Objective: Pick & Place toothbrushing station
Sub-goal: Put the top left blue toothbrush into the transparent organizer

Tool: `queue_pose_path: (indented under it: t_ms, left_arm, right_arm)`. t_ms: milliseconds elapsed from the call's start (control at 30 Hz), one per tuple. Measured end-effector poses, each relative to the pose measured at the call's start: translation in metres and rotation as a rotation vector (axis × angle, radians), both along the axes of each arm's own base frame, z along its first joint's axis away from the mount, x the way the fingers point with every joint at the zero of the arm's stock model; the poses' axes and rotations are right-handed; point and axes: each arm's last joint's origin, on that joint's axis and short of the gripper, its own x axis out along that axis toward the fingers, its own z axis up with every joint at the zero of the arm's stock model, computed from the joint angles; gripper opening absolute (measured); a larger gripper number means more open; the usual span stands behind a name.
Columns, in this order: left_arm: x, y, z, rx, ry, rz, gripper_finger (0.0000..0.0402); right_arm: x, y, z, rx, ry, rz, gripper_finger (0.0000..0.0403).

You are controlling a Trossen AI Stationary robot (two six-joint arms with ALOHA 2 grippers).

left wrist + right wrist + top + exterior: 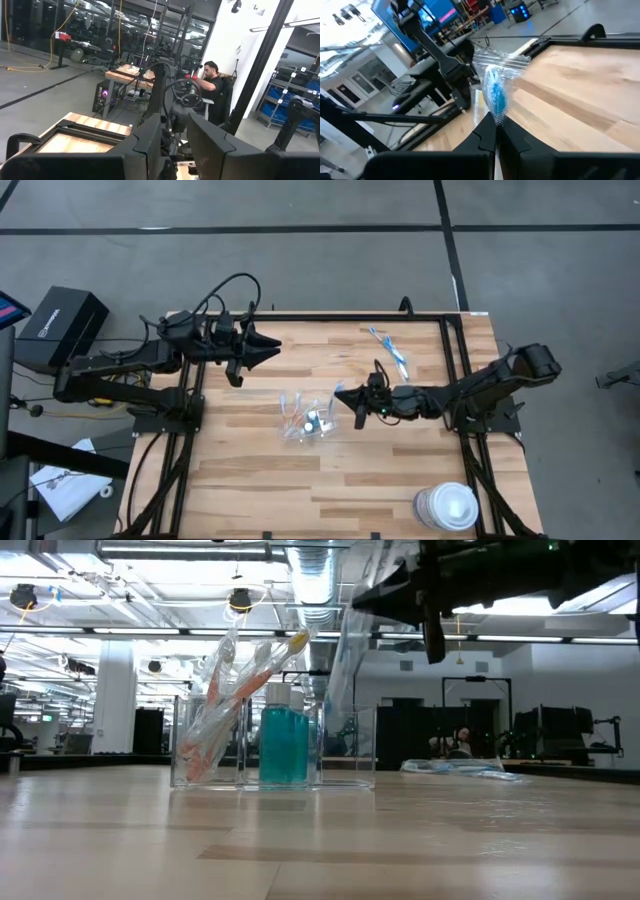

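My right gripper is to release the wrapped blue toothbrush in the clear holder's end compartment [332,418] next to the blue-green bottles.
A clear plastic holder [305,423] stands mid-table. In the low view its wall [362,755] shows compartments: wrapped orange and white toothbrushes [225,700] lean in the left one and two blue-green bottles [283,745] stand in the middle one. My right gripper [340,393] hovers just right of the holder, shut on a wrapped blue toothbrush [495,95]. My left gripper [268,348] is open and empty, raised near the table's far left. My right gripper pinches one end of the wrapped toothbrush [496,116] between its two fingertips, wrapper and all. The fingers come from the table's right, above the holder [358,598]. The toothbrush [345,680] hangs down, slanted, its lower end at the holder's right compartment; whether inside, I cannot tell.
More wrapped toothbrushes [390,352] lie on the table at the far right. A white round lidded container [447,506] stands at the near right corner. A black box [60,325] sits off the table's left. A person shows in the room behind.
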Motion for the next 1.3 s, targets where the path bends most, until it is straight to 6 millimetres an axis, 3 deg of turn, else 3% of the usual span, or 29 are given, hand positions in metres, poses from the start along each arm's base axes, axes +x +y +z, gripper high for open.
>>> queue_pose_path:
  t_ms: [500,733,1000,1133,1300]
  left_arm:
    - [0.0,0.0,0.0,0.0,0.001,-0.001,0.0092]
    - [0.0,0.0,0.0,0.0,0.001,-0.002,0.0092]
    - [0.0,0.0,0.0,0.0,0.001,-0.002,0.0092]
    - [0.0,0.0,0.0,0.0,0.001,0.001,0.0092]
    - [0.0,0.0,0.0,0.0,0.002,0.001,0.0092]
  right_arm:
    - [0.015,0.002,-0.04,0.058,0.094,0.056,0.0]
    - [0.02,0.002,-0.048,0.066,0.08,0.078,0.0]
    - [0.02,0.002,-0.045,0.043,0.073,0.085,0.0004]
    - [0.02,0.0,-0.045,0.096,0.063,0.107,0.0029]
    - [0.021,-0.002,-0.044,0.142,0.044,0.173,0.0104]
